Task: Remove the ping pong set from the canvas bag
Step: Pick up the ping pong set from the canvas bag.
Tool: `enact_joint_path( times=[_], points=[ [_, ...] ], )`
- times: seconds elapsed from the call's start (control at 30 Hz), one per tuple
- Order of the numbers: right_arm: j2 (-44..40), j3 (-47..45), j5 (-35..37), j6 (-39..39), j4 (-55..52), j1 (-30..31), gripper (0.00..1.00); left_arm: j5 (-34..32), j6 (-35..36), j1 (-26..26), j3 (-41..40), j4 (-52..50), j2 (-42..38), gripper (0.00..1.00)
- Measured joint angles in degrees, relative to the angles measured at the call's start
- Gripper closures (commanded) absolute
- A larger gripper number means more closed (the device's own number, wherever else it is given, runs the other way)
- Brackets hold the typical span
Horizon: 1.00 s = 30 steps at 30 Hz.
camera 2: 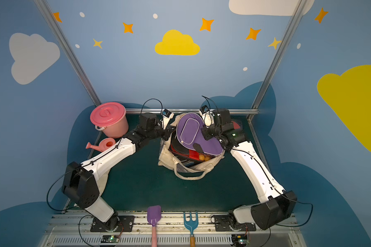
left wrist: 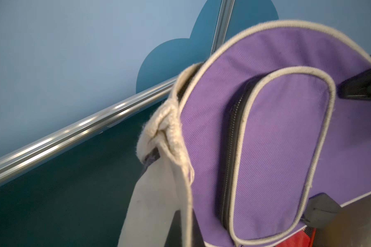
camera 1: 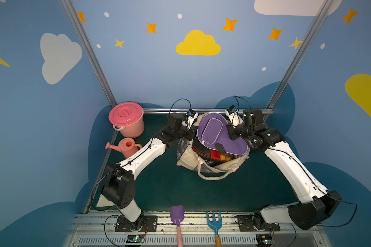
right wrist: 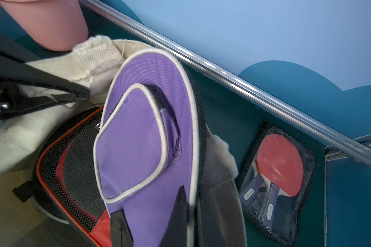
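Observation:
Next, my right gripper opens, squares up to the purple case's edge and grips the case's full thickness [right wrist: 198, 139] before lifting, because it holds that edge at an angle.
The canvas bag [camera 1: 189, 159] [camera 2: 166, 158] stands on the green table, mouth up. A purple paddle case [camera 1: 214, 132] [camera 2: 193, 132] of the ping pong set sticks out of it. My right gripper [camera 1: 230, 132] [right wrist: 193, 213] is shut on the purple case's [right wrist: 141, 139] edge. My left gripper [camera 1: 193, 129] [left wrist: 186, 213] is shut on the bag's cream rim [left wrist: 159, 128], beside the purple case [left wrist: 276, 139]. A black and red mesh case [right wrist: 73, 154] and orange balls [camera 1: 225, 158] lie inside the bag. A flat pack with red paddles [right wrist: 278, 181] [camera 2: 237, 125] lies on the table behind my right arm.
A pink lidded bucket [camera 1: 126, 119] and a pink watering can [camera 1: 126, 146] stand at the back left. A purple toy shovel [camera 1: 176, 216] and a blue toy rake [camera 1: 214, 222] lie at the front edge. A metal rail [camera 1: 159, 110] runs just behind the bag.

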Motion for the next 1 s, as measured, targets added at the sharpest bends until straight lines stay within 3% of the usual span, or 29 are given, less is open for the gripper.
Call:
enact_joint_path(
  times=[0.13, 0.3, 0.43, 0.63, 1.0],
  points=[
    [-0.9, -2.4, -2.3, 0.4, 1.9, -0.2, 1.00, 2.0, -1.7, -0.7, 0.0, 1.9, 2.6, 0.96],
    [-1.1, -3.6, -4.1, 0.7, 2.4, -0.9, 0.57, 2.5, -3.0, -1.4, 0.4, 2.9, 4.4, 0.96],
    [-1.1, -3.6, -7.9, 0.9, 1.3, -3.9, 0.44, 2.6, -3.0, -1.5, 0.6, 2.9, 4.4, 0.96],
    [-0.9, -1.7, -14.2, 1.0, -2.4, -8.8, 0.40, 2.8, -3.0, -1.5, 0.6, 3.0, 4.4, 0.96],
    [3.8, 1.8, -23.1, 1.0, -6.8, -9.4, 0.42, 3.0, -2.7, -1.6, 0.6, 3.0, 4.4, 0.96]
  ],
)
